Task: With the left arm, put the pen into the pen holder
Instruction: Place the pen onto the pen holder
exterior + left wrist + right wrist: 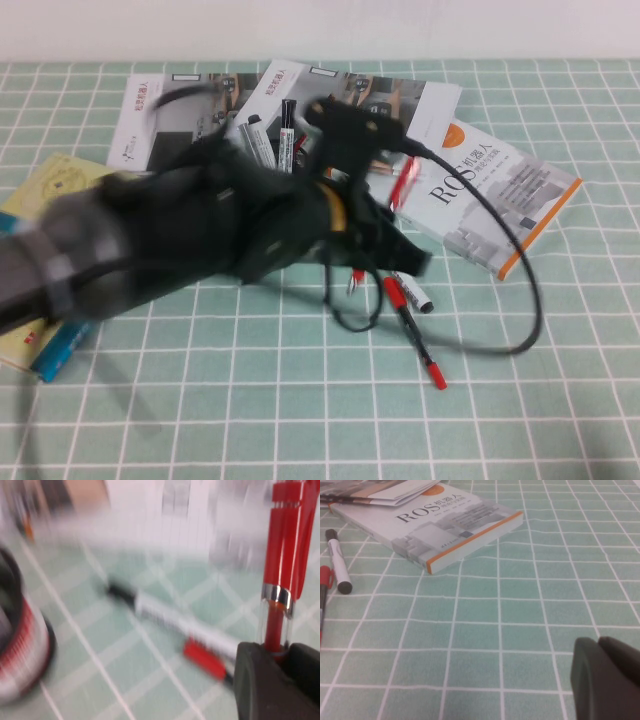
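Note:
My left gripper should release the red pen, now held above the table's middle, in the black pen holder [302,155] [9,597], beside the upright black-capped marker.
My left gripper [390,225] hangs above the middle of the table, at the end of the bulky black left arm [200,240]. In the left wrist view it [280,652] is shut on the red pen [285,540], which sticks out from between the jaws. The pen also shows red in the high view [404,186], in front of the book. The black pen holder [17,645] with its red-and-white band stands on the cloth close by; in the high view the arm hides it. My right gripper [597,645] is shut and empty, low over bare cloth.
A black pen with red ends [415,335] and a white marker [412,292] lie under the left gripper. A "ROS" book [500,200], booklets [330,95] with another marker [287,135] and a yellow book [50,190] lie around. A cable [530,300] loops to the right.

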`<state>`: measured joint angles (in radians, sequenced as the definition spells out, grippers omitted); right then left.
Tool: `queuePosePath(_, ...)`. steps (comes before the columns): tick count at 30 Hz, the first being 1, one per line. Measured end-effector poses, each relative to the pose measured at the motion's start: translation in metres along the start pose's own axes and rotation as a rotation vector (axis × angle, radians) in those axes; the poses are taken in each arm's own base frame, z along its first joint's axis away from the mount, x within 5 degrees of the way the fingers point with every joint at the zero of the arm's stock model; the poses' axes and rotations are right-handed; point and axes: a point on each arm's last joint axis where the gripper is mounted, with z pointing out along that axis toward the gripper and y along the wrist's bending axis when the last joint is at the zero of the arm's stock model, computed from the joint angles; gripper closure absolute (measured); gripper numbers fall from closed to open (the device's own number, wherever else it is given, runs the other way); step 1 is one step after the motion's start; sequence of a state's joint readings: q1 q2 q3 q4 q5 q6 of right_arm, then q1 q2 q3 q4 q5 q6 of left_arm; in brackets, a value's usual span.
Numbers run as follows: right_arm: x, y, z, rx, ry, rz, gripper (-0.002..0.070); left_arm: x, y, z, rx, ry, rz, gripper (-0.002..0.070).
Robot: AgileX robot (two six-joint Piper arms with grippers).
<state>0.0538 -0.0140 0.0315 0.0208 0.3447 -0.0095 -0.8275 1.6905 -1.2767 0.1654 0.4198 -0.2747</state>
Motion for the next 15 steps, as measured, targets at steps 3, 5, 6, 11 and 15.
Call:
queuePosePath(3,0.0,0.0,0.0,0.0,0.0,0.0,0.0696,0.003,0.007,-0.019,0.015,-0.174,0.07,0.0606)
queuePosePath(5,0.0,0.0,0.0,0.0,0.0,0.0,0.0696,0.003,0.015,-0.029,0.027,-0.29,0.085,0.0606)
queuePosePath(6,0.0,0.0,0.0,0.0,0.0,0.0,0.0696,0.002,0.019,-0.033,0.03,-0.345,0.085,0.0606)
queuePosePath(11,0.0,0.0,0.0,0.0,0.0,0.0,0.0696,0.0,0.059,-0.038,-0.011,-0.536,0.047,0.0606)
queuePosePath(15,0.0,0.0,0.0,0.0,0.0,0.0,0.0696,-0.003,0.088,-0.031,-0.042,-0.655,0.015,0.0606)
